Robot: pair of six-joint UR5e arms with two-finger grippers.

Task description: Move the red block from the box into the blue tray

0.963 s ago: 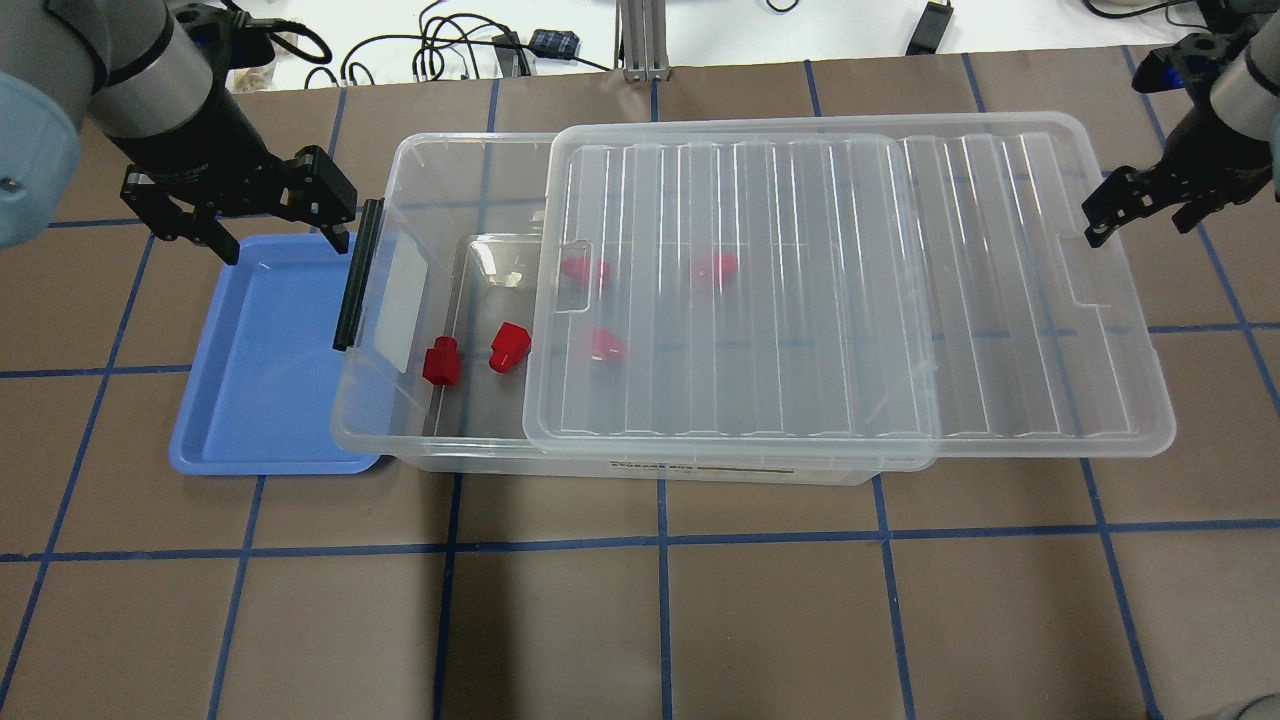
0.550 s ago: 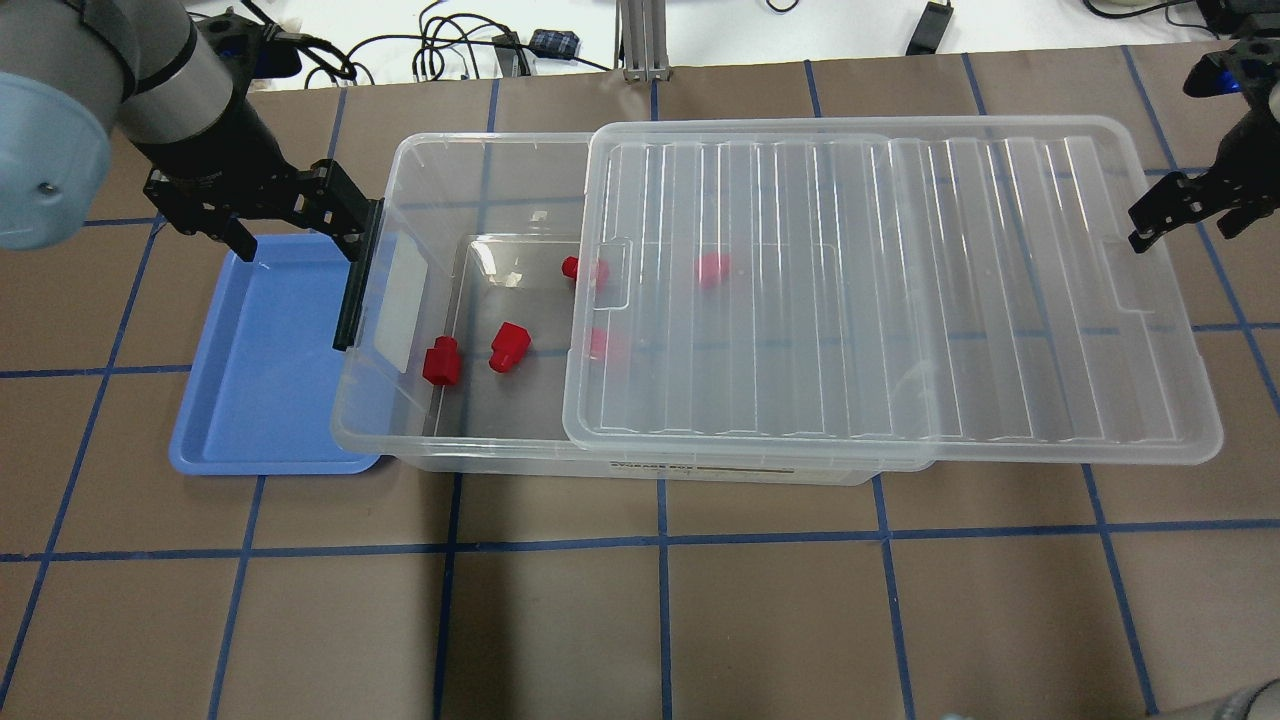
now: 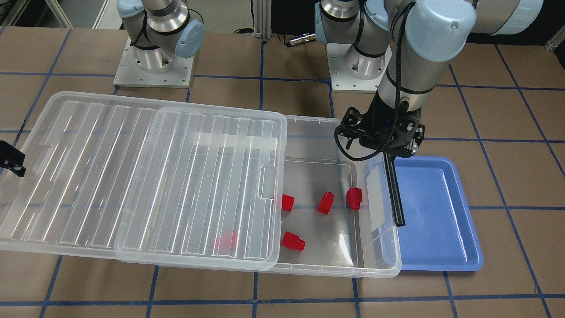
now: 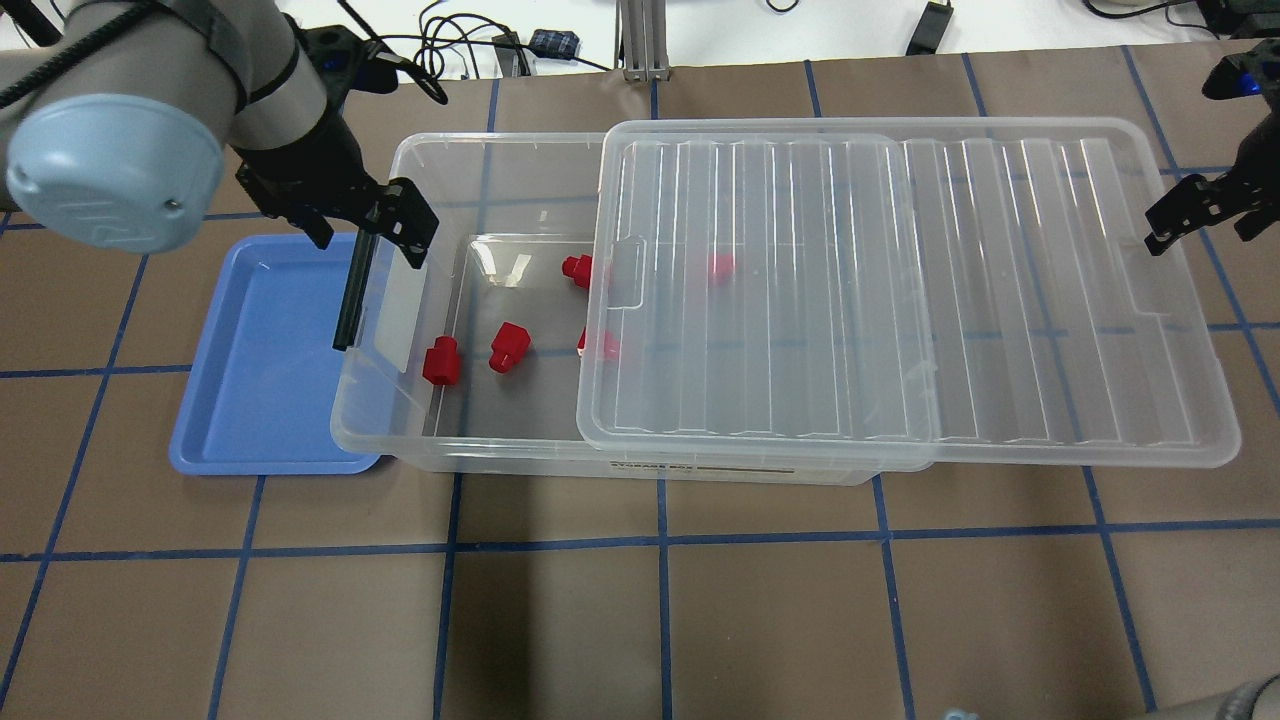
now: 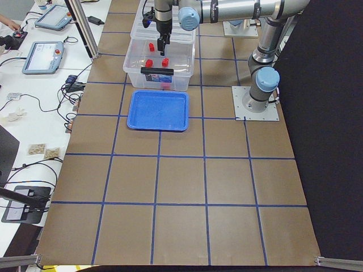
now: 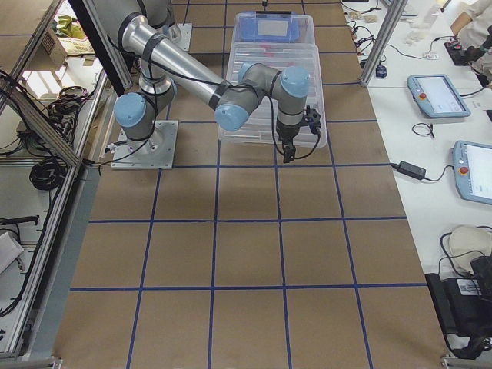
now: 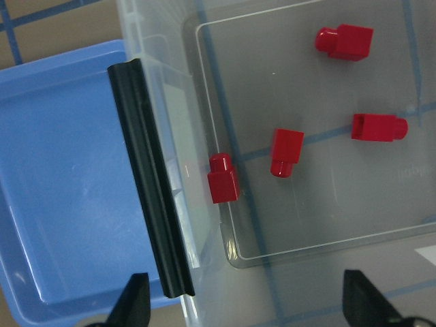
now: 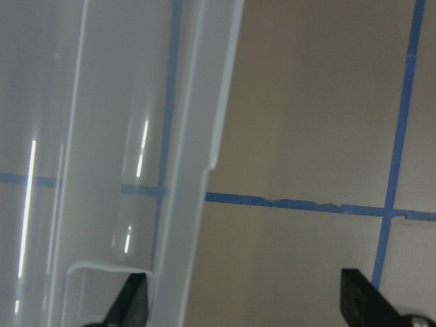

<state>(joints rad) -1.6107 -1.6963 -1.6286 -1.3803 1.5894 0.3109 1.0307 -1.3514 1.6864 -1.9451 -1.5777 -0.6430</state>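
Note:
My left gripper will close on the body [image 3: 324, 205] [image 7: 287, 146] of the red block that is between the block by the latch bar and the edge of the lid.
The box [image 4: 400, 430] lies mid-table with its ribbed lid [image 4: 900, 290] slid partly off to the right. Two red blocks [image 4: 441, 361] [image 4: 509, 346] lie uncovered on its floor. Two more [image 4: 577, 269] sit at the lid's edge, and one [image 4: 718, 266] is under the lid. The blue tray [image 4: 260, 360] lies empty against the box's left end, beside the black latch bar [image 4: 352, 290]. My left gripper [image 4: 365, 235] is open and empty above that latch end; its wrist view shows several blocks [image 7: 223, 178] below. My right gripper [image 4: 1200, 225] is open at the lid's right edge [image 8: 197, 136].
Cables and small devices [image 4: 550, 42] lie along the table's far edge. A metal post [image 4: 640, 40] stands behind the box. Both arm bases [image 3: 154, 66] stand on the robot's side of the box.
The lid has slid further right, uncovering more of the box floor. My left gripper moved right from over the tray to over the box's latch end. My right gripper moved right.

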